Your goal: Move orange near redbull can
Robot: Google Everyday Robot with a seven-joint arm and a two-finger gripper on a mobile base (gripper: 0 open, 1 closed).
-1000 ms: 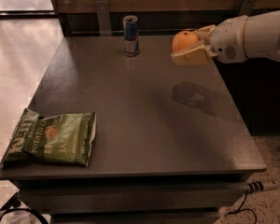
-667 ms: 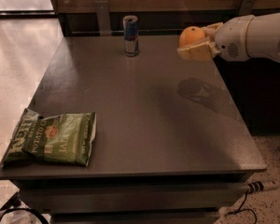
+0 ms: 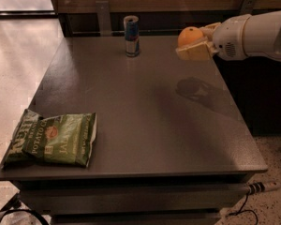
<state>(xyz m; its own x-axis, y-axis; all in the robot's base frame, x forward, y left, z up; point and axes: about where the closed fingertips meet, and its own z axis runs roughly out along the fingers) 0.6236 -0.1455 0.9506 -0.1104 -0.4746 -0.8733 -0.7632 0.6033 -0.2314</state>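
Note:
My gripper needs to let go of the orange near the table's far edge, on the arm's side of the redbull can [image 3: 160, 57].
The orange [image 3: 189, 35] is held in my gripper [image 3: 195, 43], lifted above the right side of the dark table [image 3: 140, 107]. The gripper's pale fingers [image 3: 193, 52] are shut around the orange, and the white arm reaches in from the right edge of the view. The redbull can [image 3: 131, 35], blue and silver, stands upright near the table's far edge, left of the orange and well apart from it. The orange's shadow falls on the tabletop below the gripper.
A green chip bag [image 3: 52, 138] lies flat at the table's front left corner. A dark wall with metal brackets runs behind the table. Light floor lies to the left, speckled floor at the front right.
The gripper with the orange has moved slightly right, away from the can, and a little toward the back. The can and the chip bag have not moved.

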